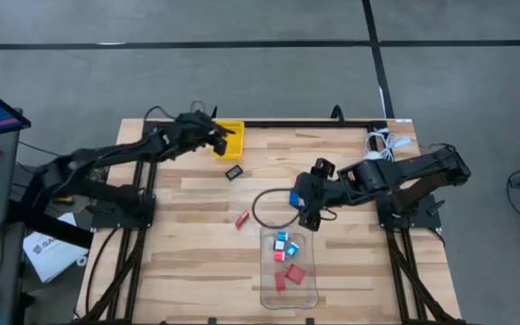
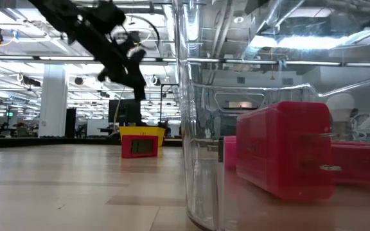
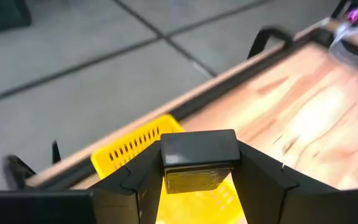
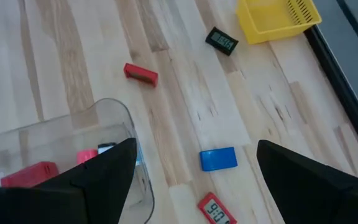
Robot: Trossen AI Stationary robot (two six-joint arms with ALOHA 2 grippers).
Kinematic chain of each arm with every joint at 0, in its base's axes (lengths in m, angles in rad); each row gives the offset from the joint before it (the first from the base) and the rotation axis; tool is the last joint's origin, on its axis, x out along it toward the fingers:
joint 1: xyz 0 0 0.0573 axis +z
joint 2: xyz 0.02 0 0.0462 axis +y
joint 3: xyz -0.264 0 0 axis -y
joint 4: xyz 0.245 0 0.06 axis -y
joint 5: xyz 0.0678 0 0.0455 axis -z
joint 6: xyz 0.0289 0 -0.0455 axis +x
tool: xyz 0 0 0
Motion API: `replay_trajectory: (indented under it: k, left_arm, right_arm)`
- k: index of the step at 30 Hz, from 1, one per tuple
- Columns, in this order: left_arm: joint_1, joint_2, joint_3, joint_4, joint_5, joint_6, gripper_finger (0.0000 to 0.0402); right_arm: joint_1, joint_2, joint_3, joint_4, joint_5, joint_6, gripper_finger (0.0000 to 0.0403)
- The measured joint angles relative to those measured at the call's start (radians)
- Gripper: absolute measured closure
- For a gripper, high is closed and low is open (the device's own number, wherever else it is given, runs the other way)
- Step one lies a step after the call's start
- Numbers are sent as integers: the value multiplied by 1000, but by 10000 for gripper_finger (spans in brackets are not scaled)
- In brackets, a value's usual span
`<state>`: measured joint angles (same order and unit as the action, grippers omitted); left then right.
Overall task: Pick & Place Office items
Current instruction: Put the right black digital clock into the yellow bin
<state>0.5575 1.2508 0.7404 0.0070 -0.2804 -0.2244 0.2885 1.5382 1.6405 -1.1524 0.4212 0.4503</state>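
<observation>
The robot's left gripper will release the black rectangle inside the yellow tray [image 1: 229, 142] [image 3: 197, 205] at the table's far edge.
My left gripper [image 1: 217, 141] hangs over the yellow tray [image 1: 230, 134] at the table's far edge, shut on a black rectangle [image 3: 199, 158]. My right gripper [image 1: 311, 215] stands open above the table, just beyond the clear bin [image 1: 289, 271], with nothing between its fingers. Below it lie a blue block [image 4: 218, 158] and a red piece with a pale label [image 4: 215, 208]. A red block [image 4: 141, 74] stands on its edge and another black rectangle [image 4: 221, 41] lies flat on the wood between bin and tray. Red and blue pieces [image 1: 287, 257] sit inside the bin. My left gripper pinches the black rectangle between its two fingers, one on each of two opposite sides [image 3: 166, 163]. The fingers slant down toward the table's far edge. The rectangle is lifted clear, above the yellow tray [image 3: 135, 149].
A black cable loop [image 1: 273, 208] hangs in the air near my right gripper. A white round object with a coiled cable [image 1: 382, 143] sits at the far right corner. In the low view the bin's wall [image 2: 198, 128] stands close in front, with red blocks [image 2: 284, 151] behind it.
</observation>
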Motion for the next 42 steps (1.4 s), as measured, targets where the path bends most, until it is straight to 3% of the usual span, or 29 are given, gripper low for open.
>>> replay_trajectory:
  k: [6,20,30,42]
  left_arm:
    - [80,167,6,96,69,-42,238]
    - [238,317,32,211,234,-55,238]
    - [207,446,147,132,214,8,238]
    - [203,458,153,83,129,62,236]
  right_arm:
    - [31,5,0,-3,31,-1,78]
    - [41,5,0,8,64,42,78]
    - [37,5,0,6,78,85,78]
    - [30,5,0,9,78,85,78]
